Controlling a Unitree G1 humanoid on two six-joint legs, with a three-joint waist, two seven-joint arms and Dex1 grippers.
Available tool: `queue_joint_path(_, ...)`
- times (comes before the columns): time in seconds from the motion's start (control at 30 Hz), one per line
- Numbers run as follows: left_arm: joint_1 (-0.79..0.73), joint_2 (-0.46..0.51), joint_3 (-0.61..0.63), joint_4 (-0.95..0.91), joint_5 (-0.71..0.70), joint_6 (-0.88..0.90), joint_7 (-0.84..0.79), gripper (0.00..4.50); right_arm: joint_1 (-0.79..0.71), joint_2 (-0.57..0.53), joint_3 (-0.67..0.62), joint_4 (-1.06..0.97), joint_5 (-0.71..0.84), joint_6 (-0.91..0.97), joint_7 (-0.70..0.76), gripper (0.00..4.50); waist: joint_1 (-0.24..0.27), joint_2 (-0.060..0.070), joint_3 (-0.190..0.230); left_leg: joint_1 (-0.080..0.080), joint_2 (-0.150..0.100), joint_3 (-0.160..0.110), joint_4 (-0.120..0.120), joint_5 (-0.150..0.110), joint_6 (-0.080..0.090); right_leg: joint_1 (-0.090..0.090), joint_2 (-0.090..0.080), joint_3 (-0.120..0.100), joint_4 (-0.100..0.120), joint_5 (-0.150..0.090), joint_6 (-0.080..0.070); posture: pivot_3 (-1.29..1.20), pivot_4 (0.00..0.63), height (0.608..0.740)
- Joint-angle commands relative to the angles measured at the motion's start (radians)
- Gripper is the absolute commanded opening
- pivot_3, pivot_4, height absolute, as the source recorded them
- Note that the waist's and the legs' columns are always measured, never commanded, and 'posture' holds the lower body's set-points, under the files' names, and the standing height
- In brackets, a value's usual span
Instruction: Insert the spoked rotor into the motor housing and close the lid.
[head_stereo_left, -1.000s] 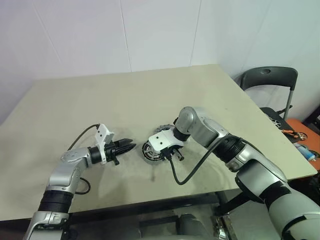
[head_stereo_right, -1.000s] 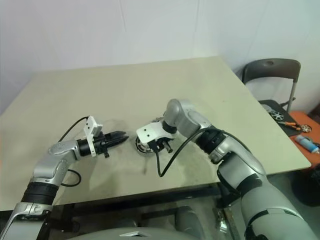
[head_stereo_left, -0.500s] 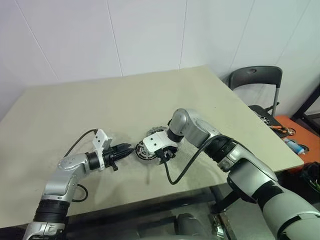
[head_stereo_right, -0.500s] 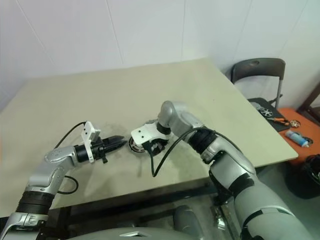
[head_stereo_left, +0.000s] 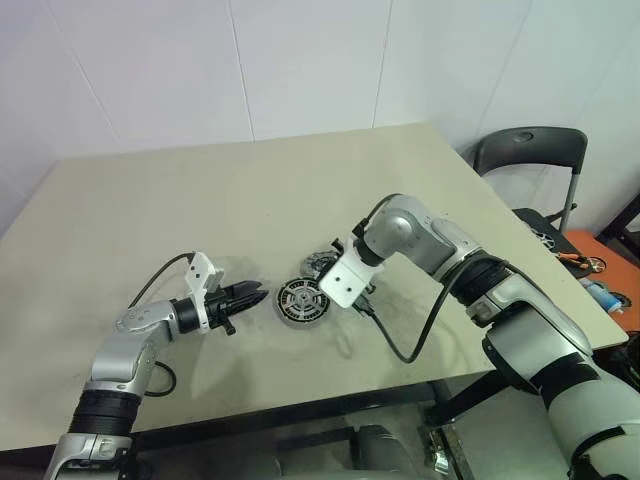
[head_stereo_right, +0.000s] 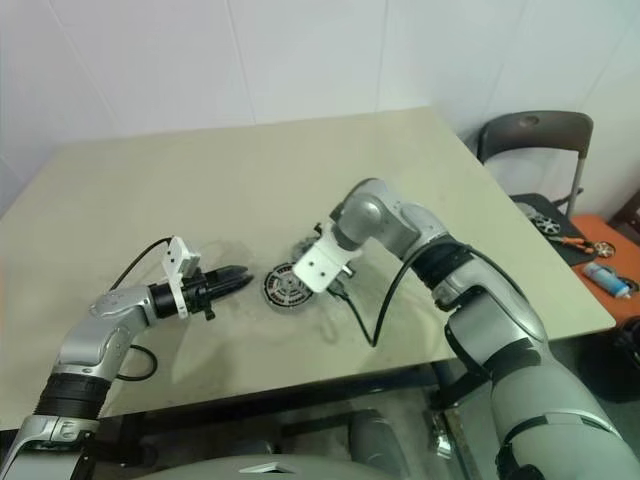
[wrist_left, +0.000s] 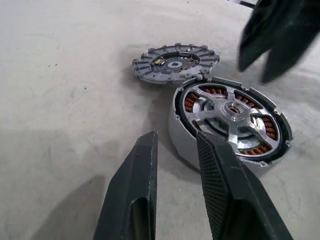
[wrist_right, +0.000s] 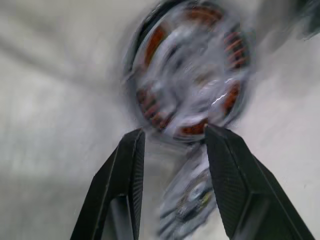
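Note:
The lid (wrist_left: 214, 59) lies behind the motor housing, so next my right gripper should grip the housing's rim and turn the housing, to bring the lid round to the right side first.
The motor housing (head_stereo_left: 302, 301) stands near the table's front middle, copper windings showing inside. The spoked rotor (wrist_left: 231, 111) lies flat inside it, hub up. The lid (wrist_left: 175, 62) rests flat on the table just behind the housing, touching its rim. My left gripper (wrist_left: 176, 140) points at the housing from its left, a short way off, its fingers slightly open with nothing between them. My right gripper (wrist_right: 172, 136) hangs over the housing's right side, pointing steeply down, open and holding nothing.
The beige table (head_stereo_left: 180, 200) has open surface to the left and behind. A black cable (head_stereo_left: 415, 340) loops from my right wrist back to the right forearm. A dark chair (head_stereo_left: 530, 152) stands off the right corner, with small items (head_stereo_left: 585, 266) beyond it.
My right gripper has opened, rolled and lifted off the housing toward the right, so the rotor inside now shows. My left arm has kept still. The camera view has shifted.

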Motion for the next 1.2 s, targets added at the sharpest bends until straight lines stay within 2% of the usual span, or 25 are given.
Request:
queue_joint_path(0.03, 0.000, 0.008, 0.016, -0.015, -0.001, -0.016, -0.007, 1.31, 0.000, 0.005, -0.016, -0.022, 0.026, -0.042, 0.011, 1.98, -0.006, 0.000, 0.000, 0.000, 0.000, 0.000, 0.000, 0.000, 0.000, 0.000, 0.000, 0.000, 0.001, 0.000, 0.000, 0.00, 0.000, 0.740)
queue_joint_path(0.13, 0.013, 0.014, 0.012, -0.019, 0.005, -0.020, -0.013, 1.31, 0.016, 0.008, -0.032, -0.068, 0.071, -0.006, 0.065, 1.98, -0.009, 0.000, 0.000, 0.003, 0.000, 0.000, 0.000, 0.000, 0.000, 0.001, 0.001, 0.001, 0.002, 0.000, 0.000, 0.00, 0.000, 0.740)
queue_joint_path(0.33, 0.009, 0.005, 0.012, -0.019, 0.008, -0.021, -0.006, 1.31, -0.001, 0.029, -0.014, -0.019, 0.009, -0.062, 0.005, 1.98, -0.001, 0.000, 0.000, 0.005, 0.000, 0.000, 0.000, 0.000, 0.000, 0.005, 0.001, 0.001, 0.002, 0.000, 0.000, 0.00, 0.000, 0.740)
queue_joint_path(0.47, 0.017, -0.002, 0.016, -0.026, 0.004, -0.017, 0.001, 1.31, 0.042, 0.032, -0.020, -0.122, 0.078, 0.025, 0.103, 1.98, -0.002, 0.000, 0.000, 0.006, 0.000, 0.000, 0.000, 0.000, 0.000, 0.006, 0.001, 0.001, 0.002, 0.000, 0.000, 0.00, 0.000, 0.740)
queue_joint_path(0.57, 0.022, -0.005, 0.016, -0.031, 0.004, -0.018, 0.005, 1.31, 0.044, 0.023, -0.004, -0.096, 0.031, -0.017, 0.076, 1.98, -0.002, 0.000, 0.000, 0.007, 0.000, 0.000, 0.000, 0.000, 0.000, 0.006, 0.001, 0.001, 0.001, 0.000, 0.000, 0.00, 0.000, 0.740)
queue_joint_path(0.67, 0.026, -0.015, 0.023, -0.047, -0.012, -0.010, 0.014, 1.31, 0.054, 0.043, -0.015, -0.050, 0.028, 0.030, 0.063, 1.98, -0.001, 0.000, 0.000, 0.008, 0.000, 0.000, 0.000, 0.000, 0.000, 0.008, 0.001, 0.001, 0.002, 0.000, -0.001, 0.00, 0.000, 0.740)
queue_joint_path(0.93, 0.030, -0.009, 0.026, -0.054, -0.011, -0.009, 0.016, 1.31, -0.001, 0.063, 0.007, 0.104, -0.081, -0.093, -0.075, 1.98, -0.008, 0.000, 0.000, 0.014, 0.000, 0.000, 0.001, 0.000, 0.000, 0.014, 0.001, 0.001, 0.001, -0.001, -0.003, 0.00, 0.000, 0.740)
queue_joint_path(1.1, 0.026, -0.009, 0.028, -0.046, -0.011, -0.010, 0.016, 1.31, -0.010, 0.069, 0.009, 0.144, -0.096, -0.135, -0.082, 1.98, -0.006, 0.000, 0.000, 0.017, 0.000, 0.000, 0.001, 0.000, 0.000, 0.018, 0.001, 0.001, 0.001, -0.004, -0.001, 0.00, 0.000, 0.740)
queue_joint_path(1.2, 0.022, -0.009, 0.030, -0.036, -0.009, -0.013, 0.017, 1.31, 0.000, 0.077, 0.008, 0.134, -0.088, -0.157, -0.080, 1.33, -0.006, 0.000, 0.000, 0.018, 0.000, 0.000, 0.001, 0.000, 0.000, 0.018, 0.001, 0.001, 0.001, -0.003, -0.001, 0.00, 0.000, 0.740)
